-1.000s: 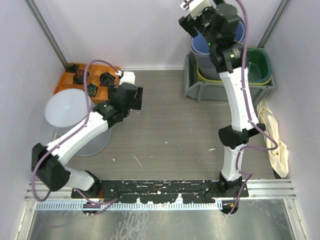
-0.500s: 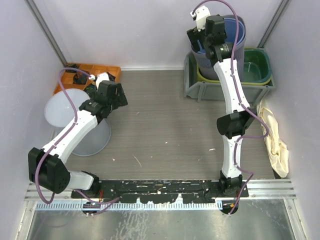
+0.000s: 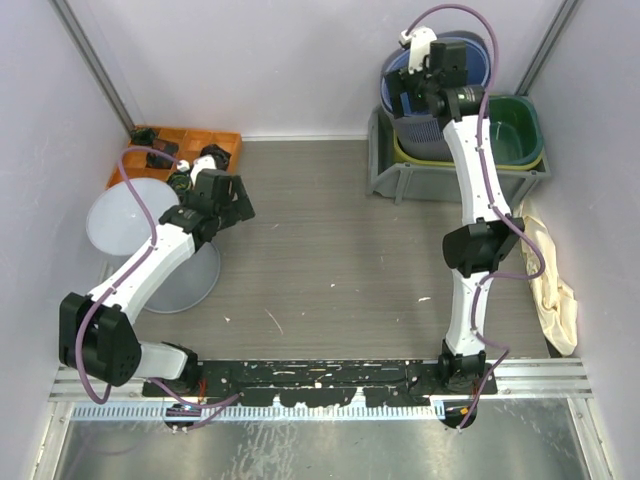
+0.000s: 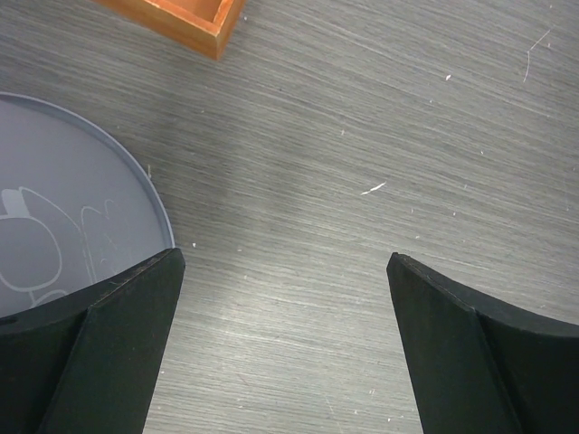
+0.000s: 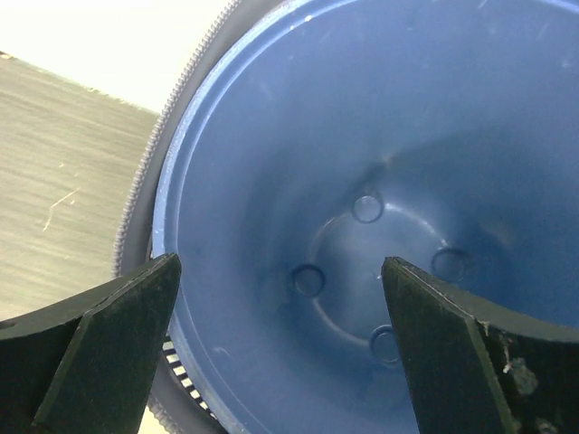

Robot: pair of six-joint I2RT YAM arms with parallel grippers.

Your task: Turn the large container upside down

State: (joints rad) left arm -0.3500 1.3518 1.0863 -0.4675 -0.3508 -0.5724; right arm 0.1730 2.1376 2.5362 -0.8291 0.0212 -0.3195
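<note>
Next, my right gripper closes on the blue bucket's rim point(image 3: 391, 105) point(image 5: 178, 334), on the side facing the orange tray.
A large translucent white container point(image 3: 140, 225) stands at the table's left; its grey round face and rim point(image 4: 63, 208) show at the left of the left wrist view. My left gripper point(image 3: 195, 172) point(image 4: 285, 258) is open and empty above bare table, just right of that container, with one finger point(image 4: 118, 316) over its rim. A blue bucket point(image 3: 472, 60) sits nested in a grey ribbed basket point(image 3: 435, 135) at the back right. My right gripper point(image 3: 415, 85) point(image 5: 280, 262) is open and empty, hovering over the bucket's open mouth point(image 5: 380, 163).
An orange tray point(image 3: 140, 160) point(image 4: 194, 18) with black parts sits at the back left, behind the translucent container. A green tub point(image 3: 515, 125) and the basket sit in a grey crate point(image 3: 390, 175). A cream cloth point(image 3: 550, 275) lies along the right wall.
My left arm swung left toward the translucent container and orange tray. My right gripper moved right and settled over the blue bucket's mouth.
</note>
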